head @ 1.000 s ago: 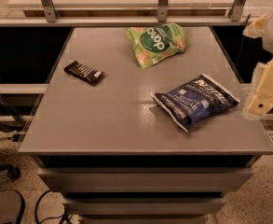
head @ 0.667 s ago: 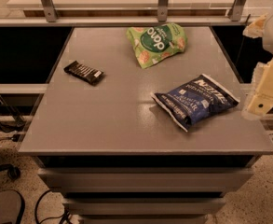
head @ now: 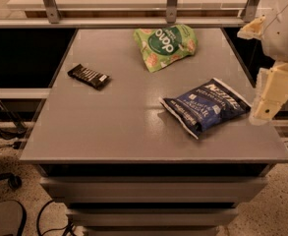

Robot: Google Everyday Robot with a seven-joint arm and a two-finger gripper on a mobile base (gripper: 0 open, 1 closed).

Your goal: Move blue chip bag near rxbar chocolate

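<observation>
The gripper will next close at the middle of the blue chip bag (head: 208, 106), between its two ends.
The blue chip bag (head: 206, 105) lies flat on the right part of the grey table (head: 119, 127), dark navy with white lettering. The rxbar chocolate (head: 88, 76), a small black bar, lies on the left part of the table, well apart from the bag. My gripper (head: 273, 90) hangs at the right edge of the view, just right of the blue bag and over the table's right edge. It holds nothing that I can see.
A light-green snack bag (head: 165, 45) lies at the back of the table, right of centre. A metal rail with posts (head: 172, 4) runs behind the table. Drawers sit below the table's front edge. Cables and a chair base lie on the floor at left.
</observation>
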